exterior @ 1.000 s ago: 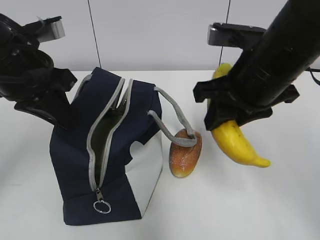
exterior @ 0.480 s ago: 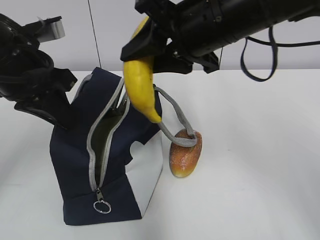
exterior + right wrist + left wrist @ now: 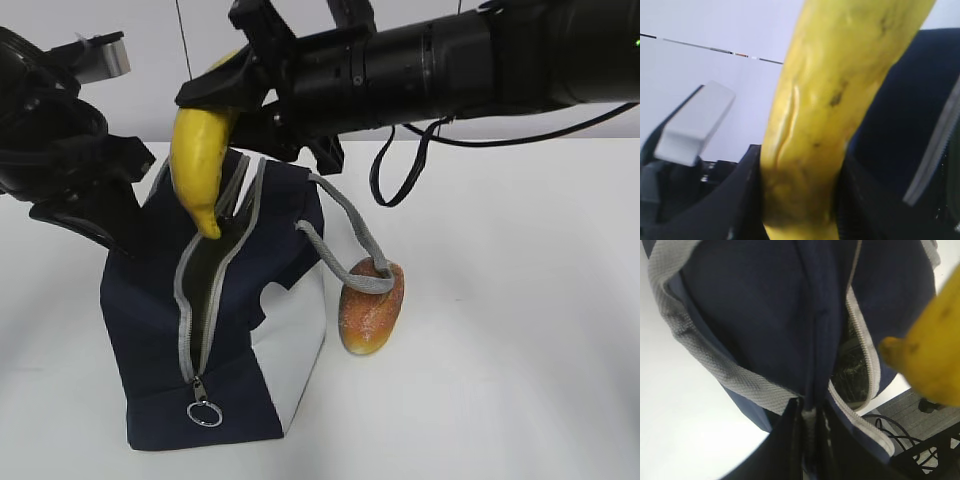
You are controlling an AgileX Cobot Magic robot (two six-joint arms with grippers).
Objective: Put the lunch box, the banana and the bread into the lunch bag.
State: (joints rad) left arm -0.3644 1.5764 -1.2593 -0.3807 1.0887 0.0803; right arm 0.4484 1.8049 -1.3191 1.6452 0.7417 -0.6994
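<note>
My right gripper is to release the banana inside the navy lunch bag point(image 3: 196, 266). It will leave the banana against the side of the bag that is nearest my left gripper.
The navy lunch bag point(image 3: 150, 310) stands left of centre with its grey zipper open at the top. My left gripper point(image 3: 128, 238) is shut on the bag's rim fabric point(image 3: 810, 412) at the far left end and holds it up. My right gripper point(image 3: 250, 95) is shut on the yellow banana point(image 3: 198, 150), which hangs tip down just above the open zipper slot. The banana fills the right wrist view point(image 3: 835, 100) and its tip shows in the left wrist view point(image 3: 930, 365). The golden-brown bread point(image 3: 372, 308) lies on the table right of the bag. The lunch box is in view inside the bag, through the open zipper.
One grey bag handle point(image 3: 345, 245) drapes over the bread's top. The zipper's ring pull point(image 3: 204, 412) hangs at the bag's near end. White table point(image 3: 500, 350) stretches to the right. A dark crate and cables point(image 3: 925, 450) lie beyond the table edge.
My right arm has carried the banana from right of the bread, up and leftward across the bag, to above the open zipper. The left gripper, bag and bread have not moved.
</note>
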